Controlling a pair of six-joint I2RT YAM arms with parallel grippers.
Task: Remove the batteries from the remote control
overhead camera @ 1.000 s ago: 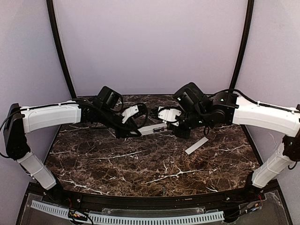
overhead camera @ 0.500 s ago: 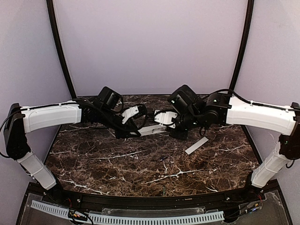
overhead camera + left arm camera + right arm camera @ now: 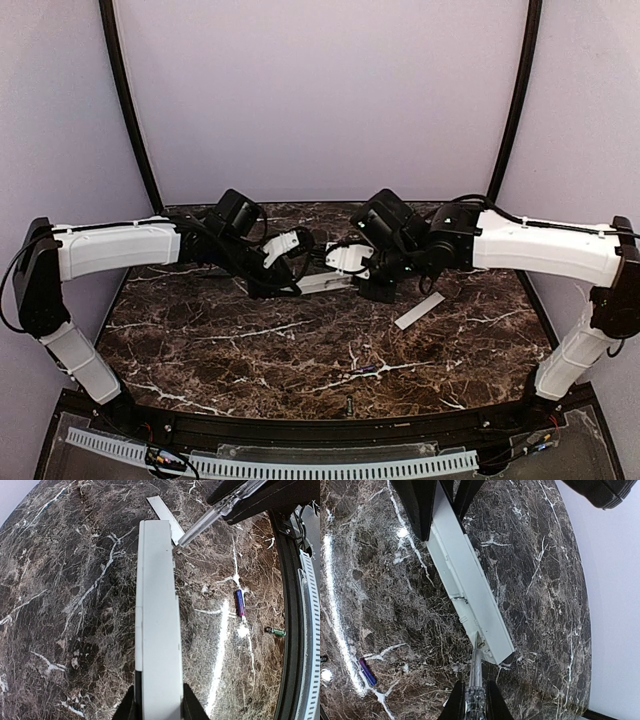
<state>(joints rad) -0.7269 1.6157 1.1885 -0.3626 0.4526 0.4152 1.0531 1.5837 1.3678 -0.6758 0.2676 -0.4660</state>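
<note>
The remote control will go down across the white vein in the marble (image 3: 249, 320), to the left of where my left gripper is now.
My left gripper (image 3: 157, 710) is shut on one end of the remote control (image 3: 156, 605), a long white bar held above the marble. The same remote (image 3: 470, 580) shows its open underside in the right wrist view. My right gripper (image 3: 475, 702) is shut on a clear, pointed tool (image 3: 476, 675), whose tip touches the remote's free end. One battery (image 3: 240, 602), slim and purplish, lies loose on the table (image 3: 200, 340) towards the front; it shows again as the battery (image 3: 365, 370) from above. In that view the two grippers (image 3: 288, 272) (image 3: 368, 287) meet at the remote (image 3: 325, 279).
The flat white cover strip (image 3: 419, 311) lies on the marble right of the remote. A small dark greenish piece (image 3: 276, 631) sits by the table's front rim (image 3: 320, 425), too small to identify. Purple walls close in the back and sides.
The right arm has moved down a little, its tool still at the remote. A battery has dropped from the remote and now lies on the marble near the front.
</note>
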